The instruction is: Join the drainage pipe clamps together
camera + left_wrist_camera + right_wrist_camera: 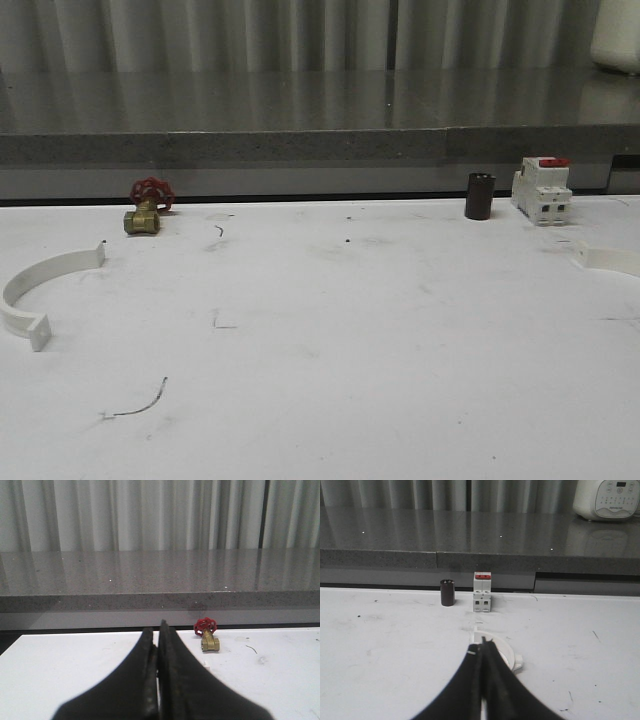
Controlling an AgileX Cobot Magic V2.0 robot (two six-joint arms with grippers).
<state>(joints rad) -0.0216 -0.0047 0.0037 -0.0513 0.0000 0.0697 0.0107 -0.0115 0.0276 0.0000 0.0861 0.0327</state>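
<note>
Next, the left gripper should close on the middle of the curve [8, 297] of the white half-ring clamp nearest the brass valve.
One white half-ring clamp [40, 285] lies flat at the table's left edge, its open side facing right. The other clamp [610, 260] pokes in at the right edge of the front view. In the right wrist view that second clamp [509, 652] lies on the table just beyond my right gripper [479, 645], partly hidden by the black fingers, which are shut with nothing between them. My left gripper [156, 630] is also shut and empty, hanging over the white table. A tiny white piece [205, 664] peeks out beside its finger, too small to identify.
A brass valve with a red handwheel [148, 207] stands at the back left. At the back right stand a dark cylinder [480, 196] and a white breaker with a red top [541, 189]. A grey stone ledge [320, 145] runs behind the table, with a white appliance [605, 497] on it.
</note>
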